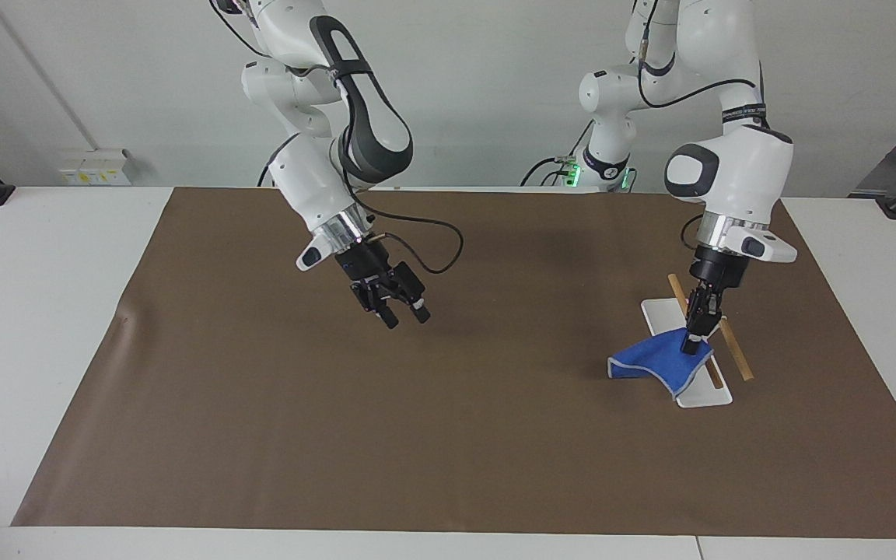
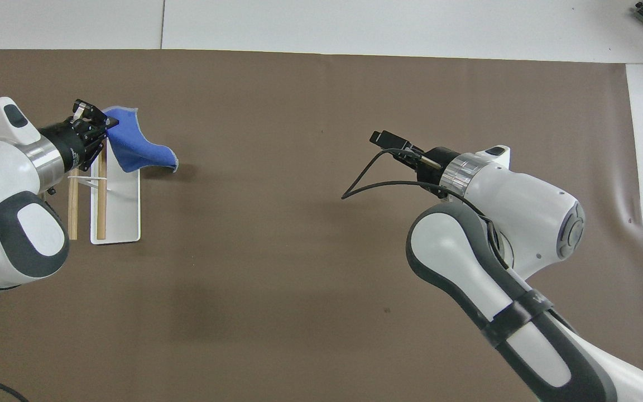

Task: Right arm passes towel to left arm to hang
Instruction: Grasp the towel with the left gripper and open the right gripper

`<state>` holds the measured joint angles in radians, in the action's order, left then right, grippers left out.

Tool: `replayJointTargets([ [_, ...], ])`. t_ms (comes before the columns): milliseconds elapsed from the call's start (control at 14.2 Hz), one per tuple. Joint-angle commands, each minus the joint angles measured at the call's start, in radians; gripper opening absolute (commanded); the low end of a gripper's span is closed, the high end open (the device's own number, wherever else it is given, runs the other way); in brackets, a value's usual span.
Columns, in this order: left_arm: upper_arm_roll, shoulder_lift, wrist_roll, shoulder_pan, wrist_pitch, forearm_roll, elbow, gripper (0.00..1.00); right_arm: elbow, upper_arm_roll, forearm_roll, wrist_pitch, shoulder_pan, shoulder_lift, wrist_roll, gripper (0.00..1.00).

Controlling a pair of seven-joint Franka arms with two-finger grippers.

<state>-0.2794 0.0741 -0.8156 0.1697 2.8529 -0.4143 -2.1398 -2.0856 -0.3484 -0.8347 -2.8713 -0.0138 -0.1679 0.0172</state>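
The robot's left gripper should release the deep-blue towel across the rack's wooden bars [image 2: 100, 161], toward the end of the bars farther from the robots.
My left gripper [image 1: 695, 342] is shut on one edge of the deep-blue towel [image 1: 654, 364] and holds it over the rack's wooden bars [image 1: 732, 354]. The towel sags from the grip across the end of the rack's white base [image 1: 703, 398] that lies farther from the robots, toward the middle of the mat. In the overhead view the left gripper [image 2: 101, 120] and the towel [image 2: 137, 148] cover the ends of the bars [image 2: 73, 206]. My right gripper [image 1: 405, 316] is open and empty, in the air over the mat toward the right arm's end; it also shows in the overhead view [image 2: 384, 138].
A brown mat [image 1: 448, 435] covers most of the white table [image 1: 43, 327]. The rack's base [image 2: 126, 223] stands on the mat toward the left arm's end. A black cable [image 2: 366, 181] loops off the right wrist.
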Motion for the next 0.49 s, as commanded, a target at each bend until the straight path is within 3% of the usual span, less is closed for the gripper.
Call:
replayJointTargets([
  [0,0.051,0.0,0.044,0.004,-0.007,-0.011,0.005,0.0,-0.011,-0.004,0.219,0.075,0.083,0.008,0.033,1.0],
  [140,0.088,-0.002,0.047,0.007,-0.029,-0.009,0.005,0.0,-0.011,0.0,0.353,0.119,0.116,0.01,0.029,1.0],
  [421,0.149,-0.002,0.068,0.008,-0.029,-0.009,0.017,0.0,0.001,0.046,0.5,0.222,0.127,0.031,0.009,1.0],
])
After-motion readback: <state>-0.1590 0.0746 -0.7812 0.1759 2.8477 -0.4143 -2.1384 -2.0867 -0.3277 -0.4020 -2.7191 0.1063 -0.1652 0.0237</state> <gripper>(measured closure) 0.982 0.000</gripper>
